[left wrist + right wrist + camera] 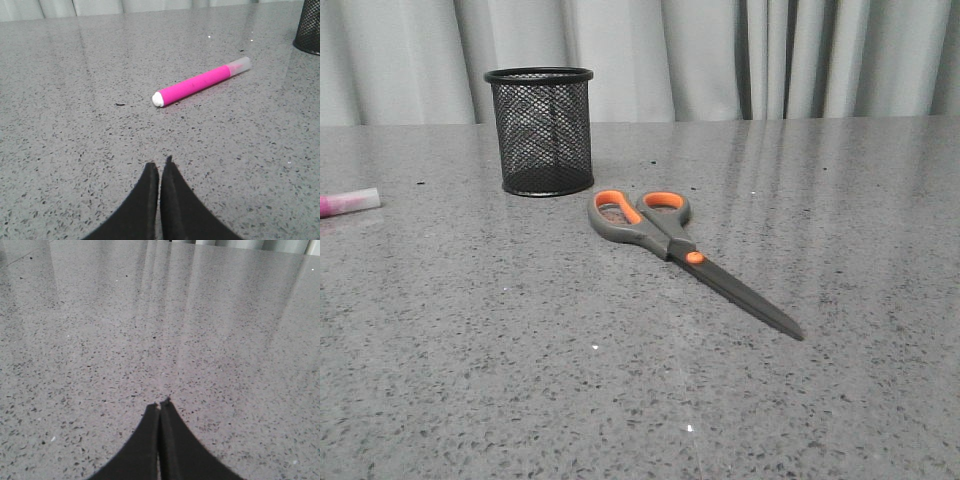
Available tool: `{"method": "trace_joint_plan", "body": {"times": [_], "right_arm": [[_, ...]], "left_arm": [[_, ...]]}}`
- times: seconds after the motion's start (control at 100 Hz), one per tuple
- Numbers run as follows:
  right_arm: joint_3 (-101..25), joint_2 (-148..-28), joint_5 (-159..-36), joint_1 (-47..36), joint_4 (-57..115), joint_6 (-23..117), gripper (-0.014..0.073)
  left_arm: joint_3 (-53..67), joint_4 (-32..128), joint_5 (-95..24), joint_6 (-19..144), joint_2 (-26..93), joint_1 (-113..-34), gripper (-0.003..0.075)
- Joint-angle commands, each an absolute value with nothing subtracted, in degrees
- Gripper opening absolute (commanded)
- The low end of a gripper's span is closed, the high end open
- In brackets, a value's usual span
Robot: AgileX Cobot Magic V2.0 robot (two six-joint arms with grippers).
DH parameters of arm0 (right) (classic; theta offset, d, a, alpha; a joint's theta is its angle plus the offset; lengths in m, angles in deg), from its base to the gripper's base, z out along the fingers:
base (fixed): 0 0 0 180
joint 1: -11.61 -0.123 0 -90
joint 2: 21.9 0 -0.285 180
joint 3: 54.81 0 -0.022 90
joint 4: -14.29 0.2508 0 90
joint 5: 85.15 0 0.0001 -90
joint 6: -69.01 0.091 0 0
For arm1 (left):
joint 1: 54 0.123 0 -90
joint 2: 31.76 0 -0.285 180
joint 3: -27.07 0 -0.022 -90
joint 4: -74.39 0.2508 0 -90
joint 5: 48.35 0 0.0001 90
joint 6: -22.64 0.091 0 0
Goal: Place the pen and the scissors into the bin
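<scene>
My left gripper should grab the magenta pen by the inner end of its pale cap (332, 203) (230, 71), where the cap joins the body of the pen.
The black mesh bin (540, 130) stands upright at the back left of the grey speckled table; its edge also shows in the left wrist view as the bin (309, 27). The scissors (680, 245) lie flat just in front and to the right of it, orange-lined loops toward the bin, blades pointing to the front right. The magenta pen (200, 82) lies flat on the table ahead of my left gripper (160, 167), which is shut and empty. Only the pen's pale cap end (348, 203) and a bit of its magenta body show at the front view's left edge. My right gripper (160, 406) is shut, empty, over bare table.
Grey pleated curtains (720, 55) hang behind the table's far edge. A small dark speck (120, 104) lies on the table near the pen.
</scene>
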State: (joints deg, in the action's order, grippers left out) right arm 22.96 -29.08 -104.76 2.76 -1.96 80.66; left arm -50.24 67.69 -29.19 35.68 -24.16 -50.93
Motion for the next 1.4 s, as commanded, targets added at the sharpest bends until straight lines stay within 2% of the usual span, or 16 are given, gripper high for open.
{"method": "trace_joint_plan", "body": {"times": [0.0,0.84,0.99,1.08,1.18,1.27,1.39], "right_arm": [[23.8,-28.0,-101.8,3.1,-2.2,80.6,-0.0069],[23.8,-28.0,-101.3,3.1,-2.9,80.6,-0.0069],[23.8,-28.0,-98.5,3.1,-14.9,80.6,-0.0069],[23.8,-28.0,-92.9,3.1,-16.2,80.6,-0.0069],[23.8,-28.0,-81.9,3.1,-15.3,80.6,-0.0069],[23.8,-28.0,-70.6,3.1,-13.9,80.6,-0.0069],[23.8,-28.0,-65.6,3.1,-3.6,80.7,-0.0069]], "left_arm": [[-52.8,67.5,-32.0,35.3,-26.1,-51.4,-0.0019],[-52.8,67.5,-32.0,35.3,-26.1,-51.4,-0.0019],[-52.8,67.5,-32.7,35.3,-26.1,-51.4,-0.0019],[-52.8,67.4,-33.8,35.3,-26.1,-51.4,-0.0019],[-52.8,57.2,-36.0,35.3,-26.1,-51.4,-0.0019],[-52.8,33.3,-38.8,35.3,-26.1,-51.4,-0.0019],[-52.8,12.4,-39.8,35.3,-26.1,-51.4,-0.0019]]}}
